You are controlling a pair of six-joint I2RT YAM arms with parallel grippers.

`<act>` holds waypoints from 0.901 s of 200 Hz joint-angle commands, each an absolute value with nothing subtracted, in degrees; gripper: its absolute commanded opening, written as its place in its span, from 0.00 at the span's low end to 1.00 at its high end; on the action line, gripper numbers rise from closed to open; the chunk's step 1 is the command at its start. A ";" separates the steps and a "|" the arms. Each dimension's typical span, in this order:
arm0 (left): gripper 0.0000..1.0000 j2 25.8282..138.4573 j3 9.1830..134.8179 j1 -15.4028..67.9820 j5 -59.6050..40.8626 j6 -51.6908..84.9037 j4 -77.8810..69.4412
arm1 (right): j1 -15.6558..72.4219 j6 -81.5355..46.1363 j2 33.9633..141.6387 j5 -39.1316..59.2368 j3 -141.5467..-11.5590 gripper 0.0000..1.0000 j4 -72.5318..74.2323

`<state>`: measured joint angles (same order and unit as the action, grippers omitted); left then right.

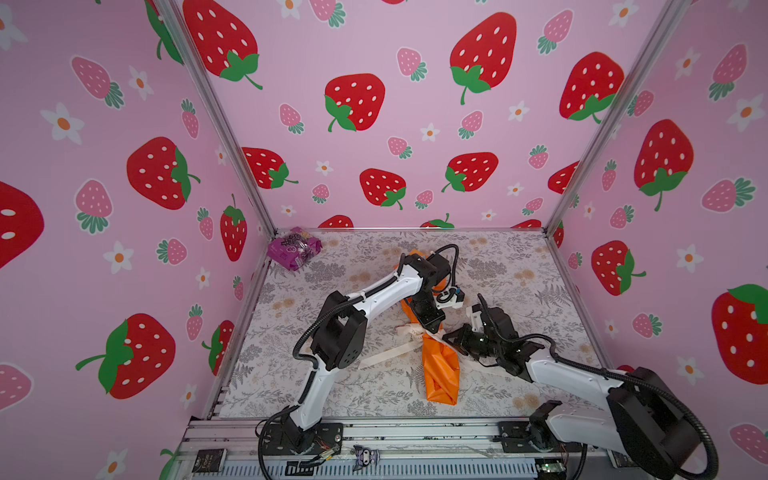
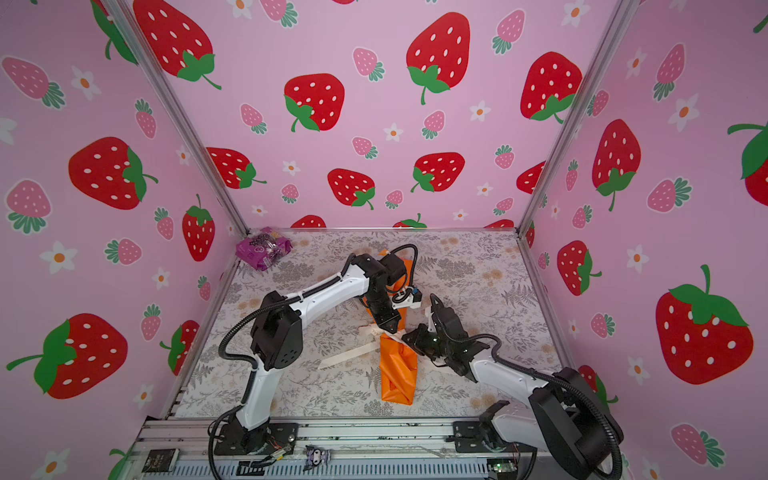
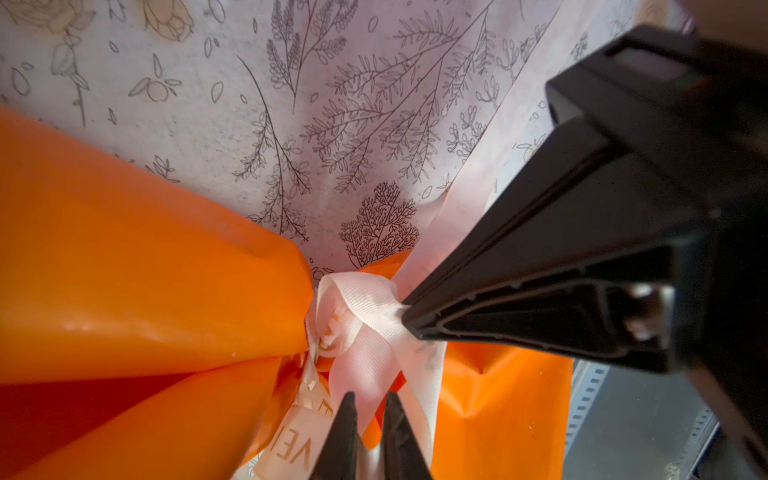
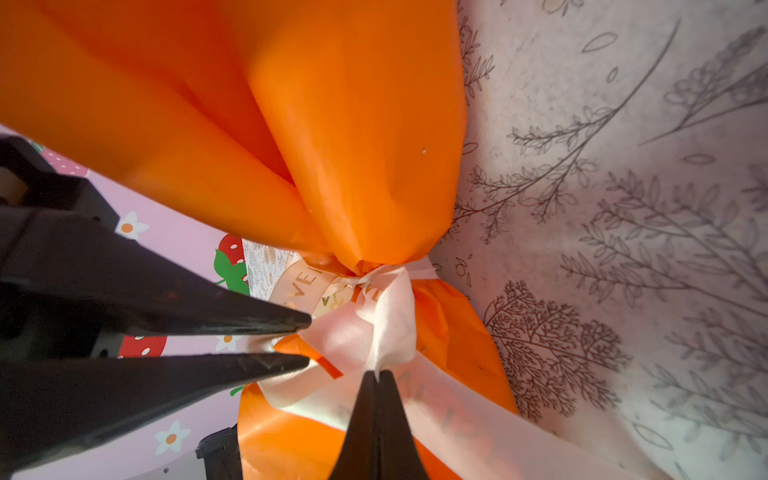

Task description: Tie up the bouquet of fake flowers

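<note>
The ribbon loop lies wide, slack ahead of my left fingers; they should pinch it nearer the knot (image 4: 348,326) before pulling it tight.
The bouquet of fake flowers lies in the middle of the table, and only its orange wrapping (image 1: 440,370) (image 2: 397,370) shows. The flowers are hidden under my left arm. A pale pink ribbon is knotted round the pinched waist of the wrap (image 3: 357,307) (image 4: 386,316), and one tail (image 1: 386,355) trails left over the table. My left gripper (image 3: 370,401) (image 1: 433,329) points down at the knot with its jaws slightly apart, and ribbon lies in the gap. My right gripper (image 4: 378,374) (image 1: 448,335) comes in from the right, shut on a fold of the ribbon at the knot.
A crinkly purple packet (image 1: 294,248) lies in the back left corner. Strawberry-print walls (image 1: 124,208) close in three sides. The metal rail (image 1: 374,432) with both arm bases runs along the front edge. The table has a floral print cover (image 1: 519,291).
</note>
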<state>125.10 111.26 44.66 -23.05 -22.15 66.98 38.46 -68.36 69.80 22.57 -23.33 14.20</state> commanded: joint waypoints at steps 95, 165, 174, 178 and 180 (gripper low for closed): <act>0.31 129.67 117.59 46.57 -21.49 -30.57 73.02 | 38.32 -66.33 66.18 24.79 -24.56 0.00 10.80; 0.33 129.86 116.90 47.55 -19.32 -32.52 73.76 | 38.30 -65.69 67.07 24.62 -24.56 0.00 10.08; 0.33 129.87 116.69 47.81 -18.82 -32.68 73.73 | 38.28 -65.66 67.16 24.53 -24.63 0.00 10.10; 0.33 129.91 116.69 47.90 -18.60 -32.72 73.75 | 38.24 -65.65 67.13 24.39 -24.69 0.00 10.04; 0.33 129.90 116.71 47.90 -18.56 -32.79 73.74 | 38.23 -65.65 67.21 24.42 -24.70 0.00 10.02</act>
<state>129.80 115.46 46.87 -19.57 -30.24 71.09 38.46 -66.17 67.05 24.47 -23.33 10.50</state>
